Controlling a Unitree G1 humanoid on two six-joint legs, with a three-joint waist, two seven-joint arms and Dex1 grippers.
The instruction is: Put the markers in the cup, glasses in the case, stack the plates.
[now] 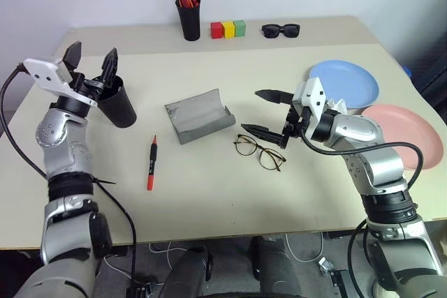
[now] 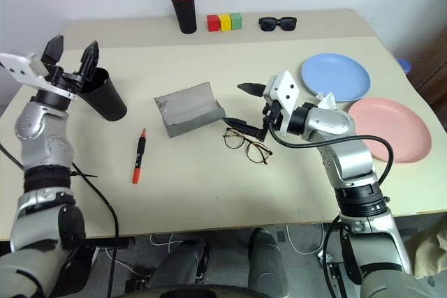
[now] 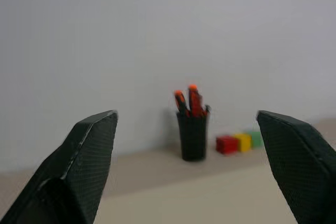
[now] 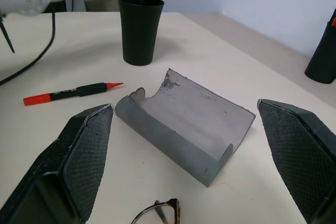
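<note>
Next, I move my left gripper to the red marker beside the grey case and close it on the middle of its black body (image 1: 152, 158).
The black cup (image 1: 120, 106) stands upright at the table's left. My left gripper (image 1: 91, 57) hovers just over its rim, open, nothing between its fingers. A red marker (image 1: 151, 163) lies flat on the table between the cup and the grey case (image 1: 199, 115), which lies open with its flap up. The wire-frame glasses (image 1: 260, 151) rest to the right of the case. Directly above them is my right gripper (image 1: 253, 110), open and empty, pointing toward the case. At the right edge, the blue plate (image 1: 346, 83) and the pink plate (image 1: 412, 130) lie side by side.
A tall black pen pot (image 1: 188, 17) with orange-tipped pens stands at the back. To its right are red, yellow and green blocks (image 1: 228, 29), then black sunglasses (image 1: 281, 30). A black cable (image 1: 115, 200) hangs by the left arm. Bare tabletop stretches along the front edge.
</note>
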